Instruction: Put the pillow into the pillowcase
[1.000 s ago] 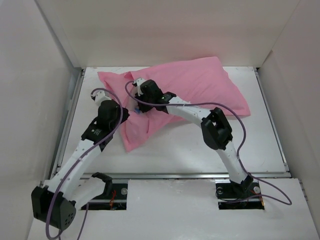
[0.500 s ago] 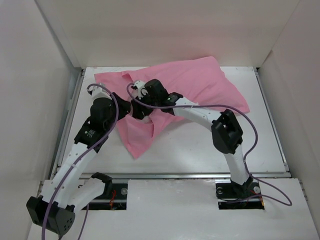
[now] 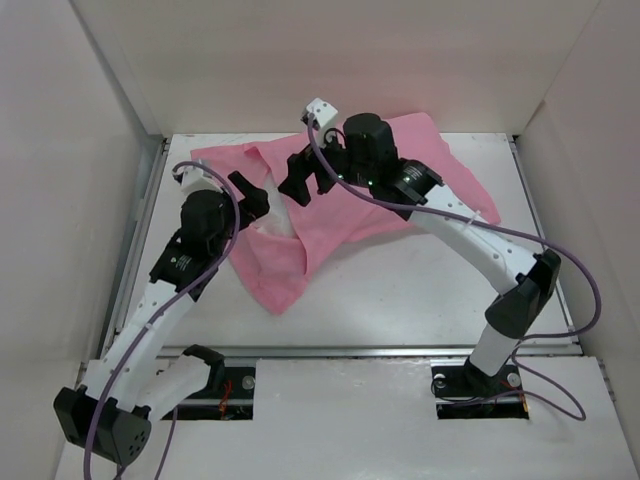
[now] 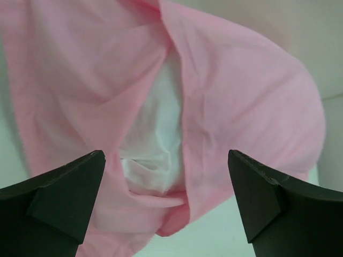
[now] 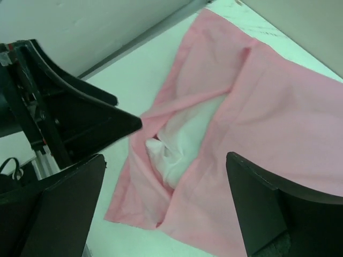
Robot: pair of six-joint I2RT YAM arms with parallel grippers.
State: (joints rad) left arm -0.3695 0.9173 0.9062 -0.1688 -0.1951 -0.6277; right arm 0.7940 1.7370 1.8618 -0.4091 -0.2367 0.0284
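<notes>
Next, my right gripper grabs the opening's near edge (image 3: 299,224) and pulls it over with help from my left gripper, since the white pillow shows through the pillowcase's gaping opening.
The pink pillowcase (image 3: 440,180) lies across the back of the table, with its loose open end drooping toward the front left (image 3: 280,280). The white pillow (image 4: 161,134) sits inside it and shows only through the gaping mouth (image 5: 179,142). My left gripper (image 3: 248,197) hovers just left of that mouth, open with nothing between its fingers (image 4: 166,160). Raised above the pillowcase's left part, my right gripper (image 3: 305,175) is also open and looks down on the opening (image 5: 165,158). The left gripper (image 5: 80,118) shows in the right wrist view.
White walls (image 3: 110,150) box in the table (image 3: 400,290) on the left, back and right. A metal rail (image 3: 140,230) runs along the left edge. Purple cables loop off both arms.
Both grippers have opened and let go of the pillowcase's open end. The right arm rose and swung back to the right; the left gripper drew back slightly. The cloth's mouth slumped open.
</notes>
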